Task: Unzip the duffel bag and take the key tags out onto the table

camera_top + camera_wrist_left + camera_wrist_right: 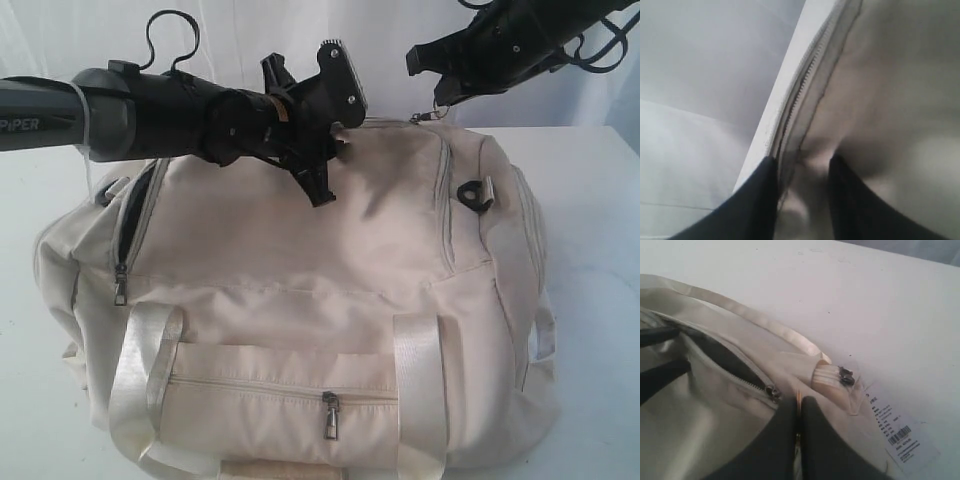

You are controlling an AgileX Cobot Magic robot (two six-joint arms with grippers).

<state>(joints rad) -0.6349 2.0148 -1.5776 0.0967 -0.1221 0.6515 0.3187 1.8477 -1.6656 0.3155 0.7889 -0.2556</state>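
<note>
The bag's zip has a fold beside it with my left gripper on it, so that gripper should take the zip's edge closer to the zip pull (385, 123) and hold it steady.
The cream-white duffel bag (300, 270) lies on the white table (595, 190) and fills the middle of the exterior view. At the bag's far top right, my right gripper (430, 85) is shut on a metal zip pull (432, 112). In the right wrist view its closed fingers (800, 401) sit beside the zip slider (772, 391), and behind that the zip gapes onto dark lining (722, 357). My left gripper (340, 135) presses on the bag's top by the zip (807, 75), with a fold of fabric (805, 170) between its fingers. No key tags show.
A white barcode label (900, 437) lies on the table (865, 300) past the bag's end. An end pocket (132, 215) stands unzipped on the left. Satin straps (420, 390) and a front pocket zip pull (329, 415) lie on the near side, and a black D-ring (472, 192) on the far side at the right.
</note>
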